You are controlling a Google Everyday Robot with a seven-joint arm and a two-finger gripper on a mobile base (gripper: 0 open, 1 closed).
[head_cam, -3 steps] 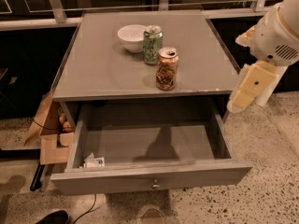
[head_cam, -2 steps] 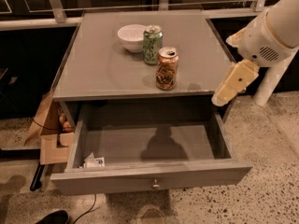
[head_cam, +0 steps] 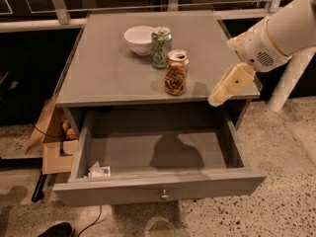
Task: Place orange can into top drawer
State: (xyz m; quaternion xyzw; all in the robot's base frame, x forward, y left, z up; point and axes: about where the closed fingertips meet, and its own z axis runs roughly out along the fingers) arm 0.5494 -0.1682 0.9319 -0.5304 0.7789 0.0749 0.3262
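Observation:
The next move for my gripper is to go to the orange can's middle point(head_cam: 177, 74), in front of the green-and-white can, and close there.
The orange can point(head_cam: 176, 72) stands upright on the grey cabinet top point(head_cam: 108, 68), near its front edge. The top drawer point(head_cam: 158, 189) is pulled wide open below it, its flat front panel carrying a small round knob point(head_cam: 164, 196). My gripper point(head_cam: 217, 97) hangs at the end of the white arm at the right, over the cabinet's front right corner. It is to the right of the orange can, apart from it and holding nothing.
A green-and-white can point(head_cam: 160, 47) and a white bowl point(head_cam: 139, 39) stand behind the orange can. A small white packet point(head_cam: 98, 171) lies in the drawer's front left corner. A cardboard box point(head_cam: 52, 142) sits on the floor at the left. A white post point(head_cam: 291, 80) stands at the right.
My arm and gripper have moved left and a little up, from beside the cabinet's right edge to over its front right corner, closer to the orange can. The cans and drawer have not moved.

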